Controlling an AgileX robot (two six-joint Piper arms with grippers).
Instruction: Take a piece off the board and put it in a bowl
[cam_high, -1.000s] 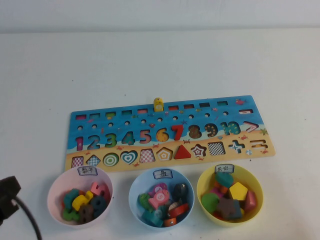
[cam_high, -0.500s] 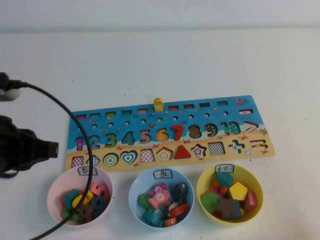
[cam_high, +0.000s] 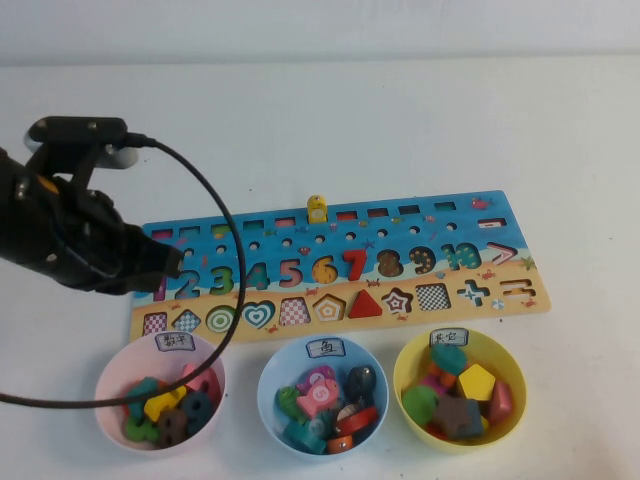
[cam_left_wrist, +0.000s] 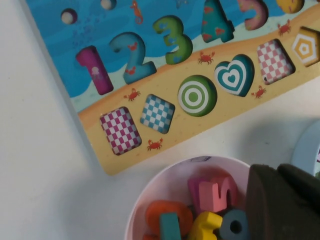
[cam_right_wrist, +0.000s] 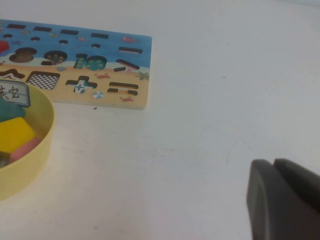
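Note:
The small yellow piece (cam_high: 317, 203) stands in the slot at the far edge of the board, and my left gripper needs to close on the top of it.
The small yellow piece (cam_high: 317, 208) stands in a slot on the far edge of the blue and sandy board (cam_high: 400, 232), near its middle. The light blue bowl (cam_high: 268, 372) with a white label sits in front of the board, between the other two bowls, and holds several pieces. My left gripper (cam_high: 165, 262) hangs over the board's left end, well left of the piece. In the left wrist view the left gripper (cam_left_wrist: 277, 170) is shut and empty above the pink bowl (cam_left_wrist: 150, 190). My right gripper (cam_right_wrist: 274, 161) is shut and empty over bare table, out of the high view.
The pink bowl (cam_high: 112, 372) at front left and the yellow bowl (cam_high: 510, 375) at front right each hold several pieces. The left arm's black cable (cam_high: 215, 215) loops over the board's left end. The white table stretches behind the board and to the right of it (cam_right_wrist: 210, 100).
My left arm has risen from the front left corner and swung right and forward, now over the board's left end. The piece, board and bowls have not moved.

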